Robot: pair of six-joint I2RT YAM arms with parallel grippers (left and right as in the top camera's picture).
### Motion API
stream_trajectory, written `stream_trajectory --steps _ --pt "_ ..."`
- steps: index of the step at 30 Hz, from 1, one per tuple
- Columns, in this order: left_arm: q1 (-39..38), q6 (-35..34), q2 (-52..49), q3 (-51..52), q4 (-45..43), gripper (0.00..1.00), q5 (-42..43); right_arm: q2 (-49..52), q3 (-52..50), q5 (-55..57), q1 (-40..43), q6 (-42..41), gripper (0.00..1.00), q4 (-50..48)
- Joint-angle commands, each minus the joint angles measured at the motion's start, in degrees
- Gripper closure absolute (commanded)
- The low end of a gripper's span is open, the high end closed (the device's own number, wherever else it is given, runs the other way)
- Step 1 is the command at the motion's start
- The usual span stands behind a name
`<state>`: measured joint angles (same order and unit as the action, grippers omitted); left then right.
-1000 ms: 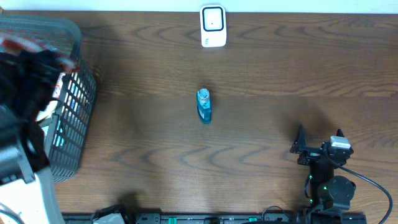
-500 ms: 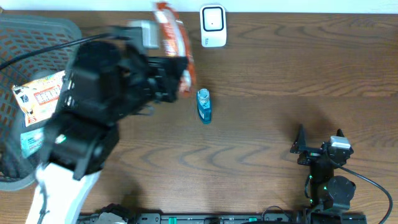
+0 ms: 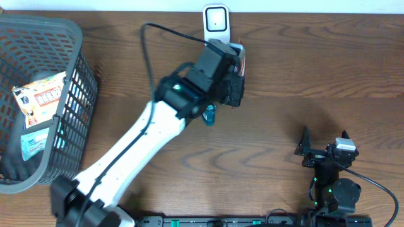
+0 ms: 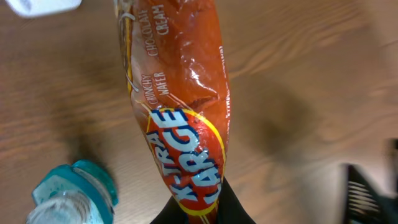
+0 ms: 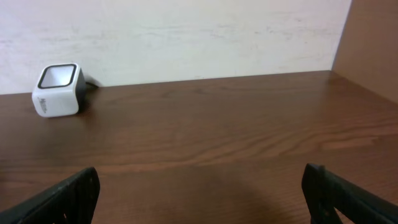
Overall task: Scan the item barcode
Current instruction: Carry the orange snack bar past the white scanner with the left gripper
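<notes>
My left gripper will set the orange wafer packet down and let go of it on the table (image 3: 238, 108), next to the bottle with the blue cap and away from the basket.
My left gripper (image 3: 235, 74) is shut on the bottom end of an orange wafer snack packet (image 4: 180, 93), held above the table just in front of the white barcode scanner (image 3: 216, 26). From overhead only the packet's red edge (image 3: 242, 61) shows past the wrist. In the left wrist view the gripper (image 4: 202, 208) pinches the packet's lower seal, and a corner of the scanner (image 4: 43, 5) sits at the top left. My right gripper (image 3: 324, 136) rests open near the front right edge, nothing between its fingers (image 5: 74, 193).
A small blue-capped bottle (image 3: 209, 115) stands mid-table, partly under my left arm, and shows as the bottle (image 4: 71, 196) in the left wrist view. A grey plastic basket (image 3: 79, 75) with several packets stands at the far left. The right wrist view shows the scanner (image 5: 58, 90) against the back wall.
The left arm has swung from the basket at the left across to the scanner, carrying the orange packet. The right arm has not moved.
</notes>
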<state>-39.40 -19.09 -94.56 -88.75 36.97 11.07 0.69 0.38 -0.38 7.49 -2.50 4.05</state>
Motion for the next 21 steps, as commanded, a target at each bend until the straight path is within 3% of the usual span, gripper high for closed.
stream_trajectory --steps 1,16,21 --pt "-0.8 1.5 -4.3 -0.5 -0.4 0.93 -7.6 -0.4 -0.1 0.3 0.2 0.0 0.01 0.3" --pt "-2.2 1.6 -17.6 -0.5 -0.4 0.93 -8.9 -0.4 -0.1 0.3 0.2 0.0 0.01 0.3" --pt "-4.8 1.7 -18.1 -0.5 -0.4 0.93 -13.7 -0.4 -0.1 0.3 0.2 0.0 0.01 0.3"
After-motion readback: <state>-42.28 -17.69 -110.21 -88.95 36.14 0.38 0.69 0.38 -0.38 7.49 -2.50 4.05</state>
